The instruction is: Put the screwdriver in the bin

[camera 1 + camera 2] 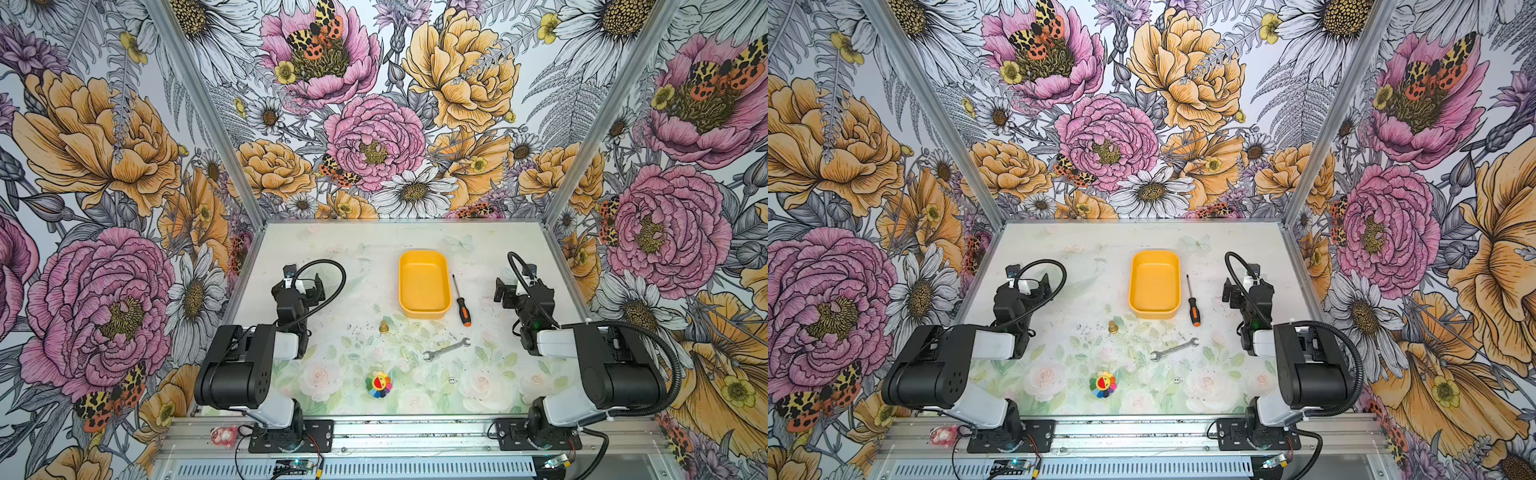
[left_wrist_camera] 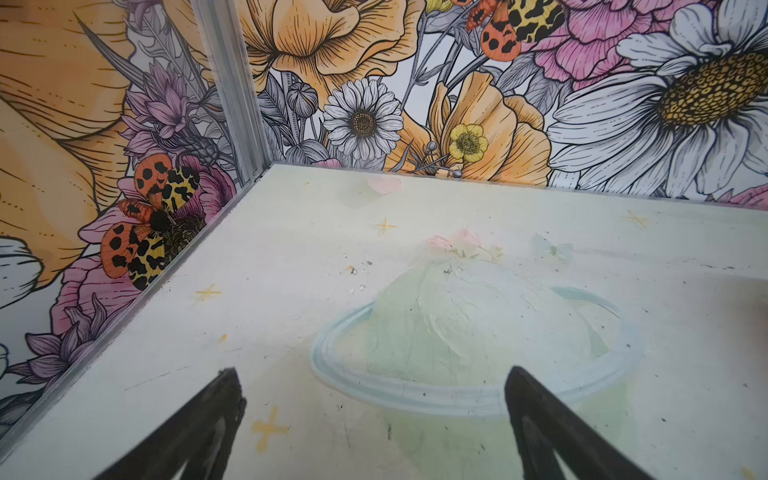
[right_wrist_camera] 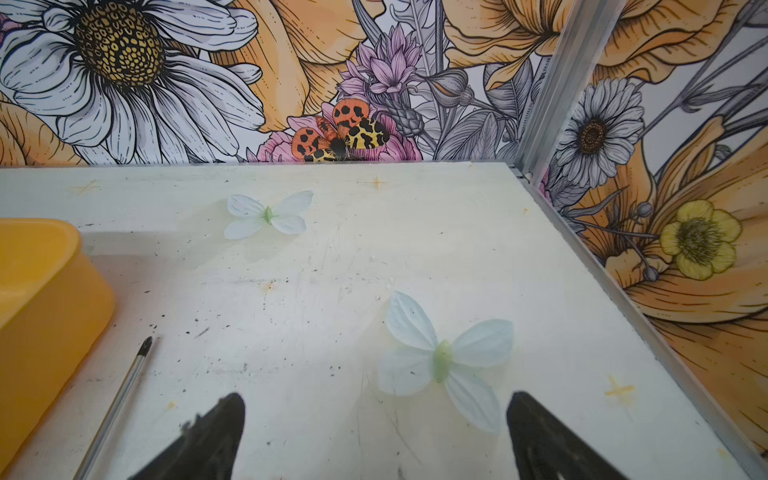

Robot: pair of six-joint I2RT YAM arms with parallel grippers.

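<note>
The screwdriver is beside the bin. My right gripper will go to it next and close on the middle of its black handle (image 1: 463, 312).
The screwdriver (image 1: 462, 301) (image 1: 1192, 301), black-handled with an orange end, lies flat on the table just right of the bin, its tip pointing to the back. The bin (image 1: 424, 286) (image 1: 1154, 284) is a shallow yellow-orange tray with nothing in it. In the right wrist view the thin shaft of the screwdriver (image 3: 124, 390) lies beside the wall of the bin (image 3: 41, 299). My right gripper (image 1: 517, 287) (image 3: 375, 397) hovers open to the right of the screwdriver, holding nothing. My left gripper (image 1: 306, 286) (image 2: 372, 374) is open and empty, well left of the bin.
A silver wrench (image 1: 446, 349) lies in front of the screwdriver. A small brass piece (image 1: 384, 327) stands front-left of the bin. A rainbow flower toy (image 1: 378, 384) and a tiny white die (image 1: 452, 380) sit near the front. Flowered walls enclose three sides.
</note>
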